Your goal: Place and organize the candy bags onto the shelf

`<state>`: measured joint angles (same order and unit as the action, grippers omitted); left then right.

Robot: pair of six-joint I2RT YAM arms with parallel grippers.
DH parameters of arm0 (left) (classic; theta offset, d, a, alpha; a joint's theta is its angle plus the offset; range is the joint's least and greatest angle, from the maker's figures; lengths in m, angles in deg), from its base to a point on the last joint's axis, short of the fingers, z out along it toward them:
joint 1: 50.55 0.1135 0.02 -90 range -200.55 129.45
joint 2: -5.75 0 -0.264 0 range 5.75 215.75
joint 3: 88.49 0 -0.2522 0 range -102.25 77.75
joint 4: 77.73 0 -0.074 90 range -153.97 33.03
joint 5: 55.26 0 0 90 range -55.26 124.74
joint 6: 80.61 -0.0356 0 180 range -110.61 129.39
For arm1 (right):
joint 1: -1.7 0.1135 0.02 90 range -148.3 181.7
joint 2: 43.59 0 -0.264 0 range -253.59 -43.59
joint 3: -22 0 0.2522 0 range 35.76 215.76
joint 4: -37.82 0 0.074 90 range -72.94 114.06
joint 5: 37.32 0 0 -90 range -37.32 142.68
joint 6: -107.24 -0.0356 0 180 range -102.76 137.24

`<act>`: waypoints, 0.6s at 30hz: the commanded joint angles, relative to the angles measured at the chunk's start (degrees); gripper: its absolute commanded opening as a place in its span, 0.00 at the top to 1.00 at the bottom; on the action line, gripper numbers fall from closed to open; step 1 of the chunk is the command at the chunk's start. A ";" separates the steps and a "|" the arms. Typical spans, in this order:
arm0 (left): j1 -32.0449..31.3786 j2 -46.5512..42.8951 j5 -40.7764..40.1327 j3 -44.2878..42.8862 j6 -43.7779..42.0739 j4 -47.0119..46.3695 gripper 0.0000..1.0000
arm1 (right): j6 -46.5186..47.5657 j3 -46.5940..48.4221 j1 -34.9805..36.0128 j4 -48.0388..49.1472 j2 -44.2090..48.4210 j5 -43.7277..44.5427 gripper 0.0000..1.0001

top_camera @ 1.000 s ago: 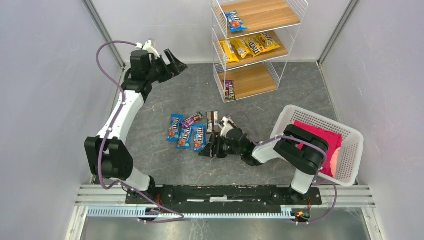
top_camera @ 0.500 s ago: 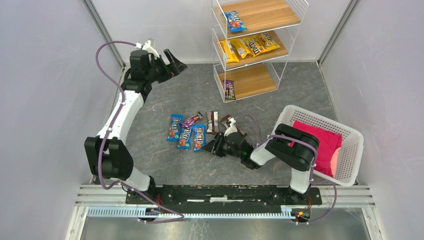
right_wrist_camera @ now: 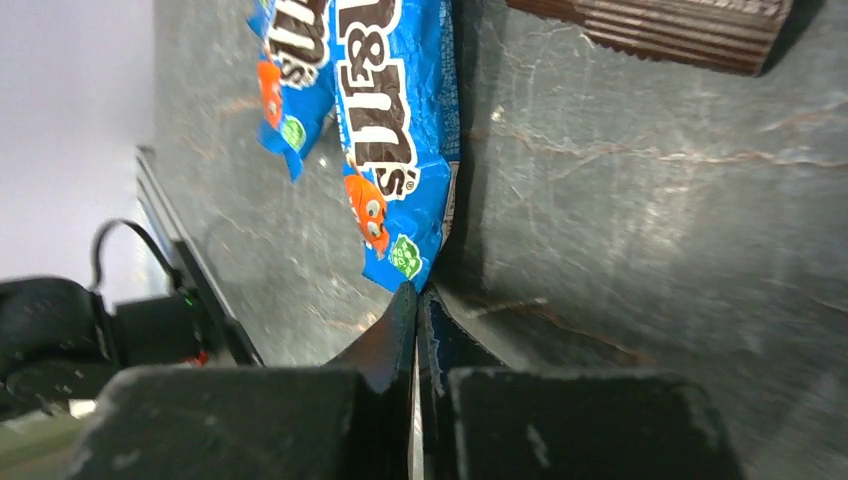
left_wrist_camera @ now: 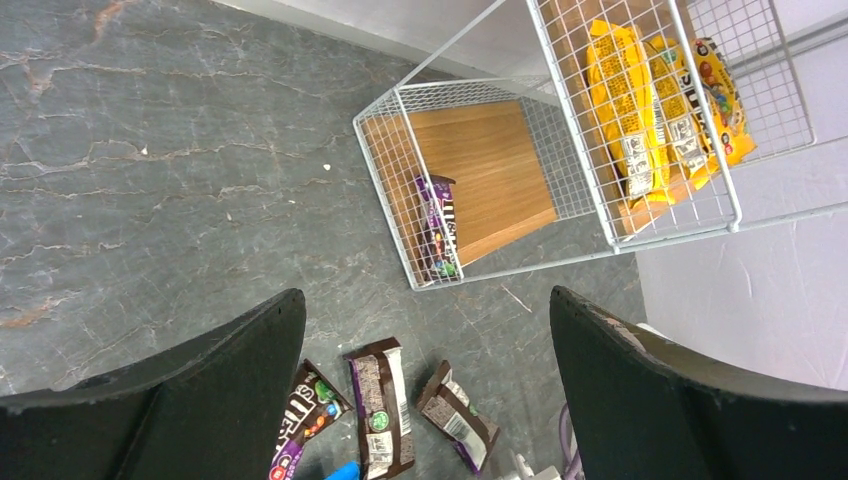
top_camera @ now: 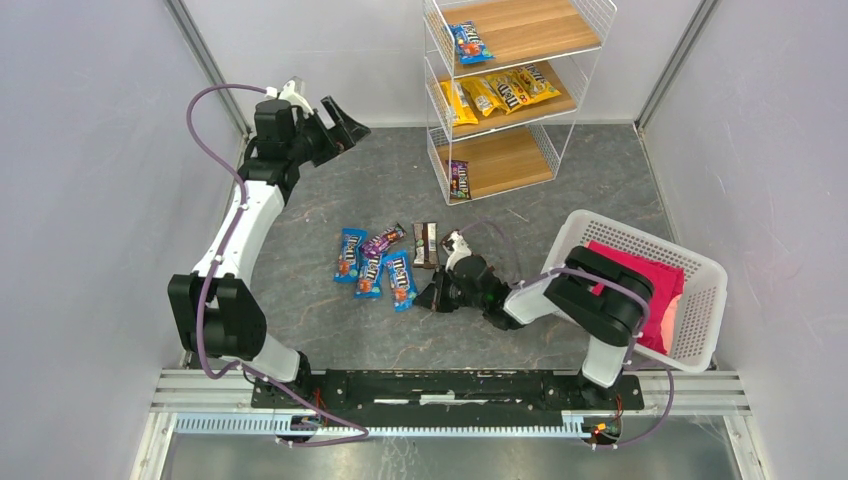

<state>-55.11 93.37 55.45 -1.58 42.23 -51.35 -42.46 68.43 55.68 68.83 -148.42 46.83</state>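
Only the blue candy bag's bottom corner is pinched in my right gripper, so next I open it and take more of the bag's bottom end [top_camera: 405, 294] before I lift the bag.
Several candy bags lie on the grey floor: two blue ones [top_camera: 349, 254], a purple one [top_camera: 382, 240] and two dark brown ones [top_camera: 426, 243]. My right gripper [top_camera: 428, 298] lies low on the floor. Its fingers are shut on the bottom corner of a third blue candy bag [top_camera: 399, 279]. The right wrist view shows that bag [right_wrist_camera: 390, 130] ending between the closed tips of the right gripper [right_wrist_camera: 418, 292]. My left gripper [top_camera: 345, 122] hangs open and empty high at the back left. The shelf [top_camera: 432, 60] holds a blue bag on top, yellow bags [top_camera: 495, 95] in the middle and a purple bag [top_camera: 459, 179] at the bottom.
A white lattice basket [top_camera: 700, 310] with a pink cloth [top_camera: 640, 290] sits at the right. Grey walls close in the left, back and right sides. In the left wrist view the brown bags [left_wrist_camera: 380, 405] lie below the open left gripper [left_wrist_camera: 428, 300].
The right gripper's fingers have closed from wide open to shut at the blue bag's corner, and that bag has turned slightly. The left arm has barely moved.
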 commanded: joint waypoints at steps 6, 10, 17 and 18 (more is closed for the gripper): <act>0.49 -0.07 2.37 -0.02 2.84 -3.16 0.03 | 39.27 10.60 -6.59 -42.43 5.73 -22.16 1.00; 0.38 -0.15 2.09 0.22 2.76 -3.26 0.03 | 44.91 12.13 -12.02 -51.85 7.62 -20.12 1.00; -0.10 0.34 1.55 0.27 2.32 -3.21 0.03 | 35.18 9.26 -18.17 -40.48 12.18 -23.88 0.65; -0.10 0.49 1.55 0.31 2.32 -3.22 0.03 | 31.85 6.95 -18.17 -36.76 12.62 -25.02 0.59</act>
<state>-54.91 93.37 56.28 -1.54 43.47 -52.13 -4.63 79.66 37.10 24.24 -139.22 25.65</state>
